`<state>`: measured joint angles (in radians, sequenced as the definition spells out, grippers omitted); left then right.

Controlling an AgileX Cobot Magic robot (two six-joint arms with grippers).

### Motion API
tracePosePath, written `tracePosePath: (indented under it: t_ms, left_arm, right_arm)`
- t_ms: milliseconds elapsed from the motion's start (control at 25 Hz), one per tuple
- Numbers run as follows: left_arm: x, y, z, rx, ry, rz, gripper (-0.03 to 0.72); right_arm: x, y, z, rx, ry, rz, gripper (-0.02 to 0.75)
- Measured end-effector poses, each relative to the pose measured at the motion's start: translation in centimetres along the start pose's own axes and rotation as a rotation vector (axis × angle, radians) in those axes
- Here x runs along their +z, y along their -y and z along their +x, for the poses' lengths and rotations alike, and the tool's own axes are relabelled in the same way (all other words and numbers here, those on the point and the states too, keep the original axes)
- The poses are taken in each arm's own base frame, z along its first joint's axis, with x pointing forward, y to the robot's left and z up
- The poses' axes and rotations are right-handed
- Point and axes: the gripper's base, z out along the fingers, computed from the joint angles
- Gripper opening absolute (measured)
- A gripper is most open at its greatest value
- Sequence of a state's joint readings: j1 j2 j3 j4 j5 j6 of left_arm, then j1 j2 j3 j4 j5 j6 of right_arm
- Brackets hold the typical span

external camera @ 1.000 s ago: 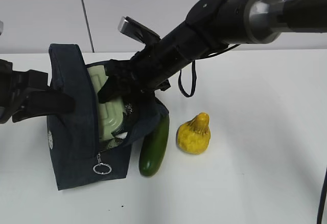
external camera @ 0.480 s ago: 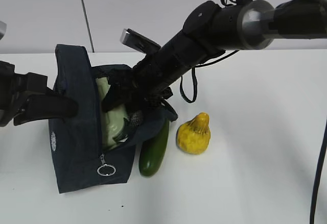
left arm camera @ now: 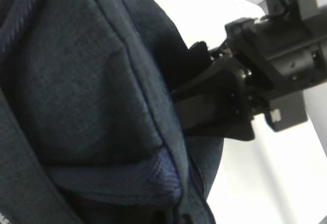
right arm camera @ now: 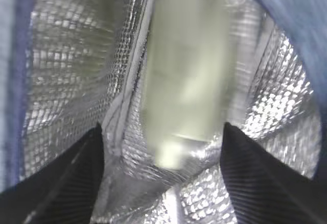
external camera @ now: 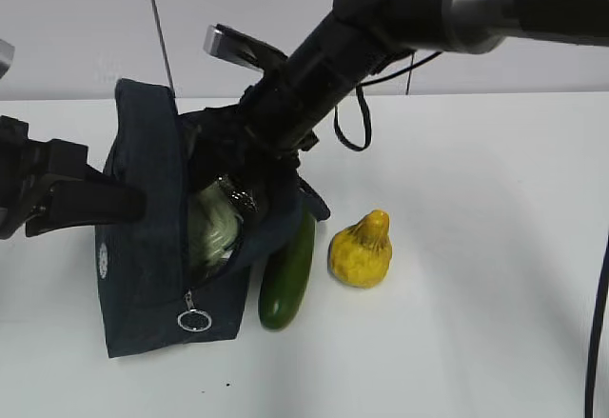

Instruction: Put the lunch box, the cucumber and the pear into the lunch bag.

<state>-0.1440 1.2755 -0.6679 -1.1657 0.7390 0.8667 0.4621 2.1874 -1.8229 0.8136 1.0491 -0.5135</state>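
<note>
The yellow pear beside the cucumber is next: my right gripper should leave the lunch bag, go to it and close on the pear's narrow end [external camera: 378,223].
The navy lunch bag [external camera: 143,247] stands open at the left, its flap raised. My left gripper [external camera: 90,199] holds that flap from the left; in the left wrist view bag fabric [left arm camera: 87,91] hides its jaws. My right arm [external camera: 314,66] reaches down into the bag's mouth. My right gripper [right arm camera: 161,175] is open inside the silver lining, fingers [right arm camera: 76,178] apart. The pale green lunch box [right arm camera: 186,76] lies just beyond them, free; it shows a little in the exterior view [external camera: 211,228]. The cucumber [external camera: 288,275] lies against the bag's right side. The yellow pear [external camera: 361,249] sits right of it.
The zipper's ring pull [external camera: 194,321] hangs at the bag's front lower corner. A black cable loops behind my right arm. The white table [external camera: 476,294] runs to the right and front. A pale wall rises behind.
My right arm has tipped steeper and begun to lift back up out of the bag. The lunch box has gone from standing at the opening to mostly hidden inside. The bag has shifted slightly right.
</note>
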Motion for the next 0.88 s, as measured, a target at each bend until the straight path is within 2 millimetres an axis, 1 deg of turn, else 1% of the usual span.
tracePosePath:
  t_ms: [80, 160, 320, 400, 520, 600, 760, 880]
  left_arm:
    - [0.0, 0.0, 0.0, 0.0, -0.002, 0.002, -0.013]
    - [0.0, 0.0, 0.0, 0.003, -0.003, 0.001, -0.013]
    - [0.0, 0.0, 0.0, 0.005, -0.003, 0.001, -0.013]
    - [0.0, 0.0, 0.0, 0.007, -0.004, -0.001, -0.013]
    - [0.0, 0.0, 0.0, 0.007, -0.005, -0.001, -0.013]
    - [0.0, 0.0, 0.0, 0.007, -0.005, -0.001, -0.013]
    - [0.0, 0.0, 0.0, 0.007, -0.005, -0.001, -0.013]
    - [0.0, 0.0, 0.0, 0.007, -0.005, -0.001, -0.013]
  right_arm:
    - [-1.1, -0.5, -0.7, -0.056, -0.031, 0.039, 0.548]
    - [-2.7, -1.0, -1.4, -0.097, -0.064, 0.099, 0.526]
    - [-5.6, -1.3, -3.2, -0.144, -0.051, 0.299, 0.47]
    - [-7.0, -1.2, -3.6, -0.146, -0.037, 0.412, 0.459]
    - [-9.0, -0.9, -3.5, -0.136, -0.039, 0.572, 0.452]
    - [-10.7, -1.5, -3.5, -0.138, -0.017, 0.641, 0.45]
    - [-13.3, -3.1, -2.5, -0.139, 0.004, 0.687, 0.449]
    - [-14.2, -3.9, -1.0, -0.123, -0.017, 0.685, 0.449]
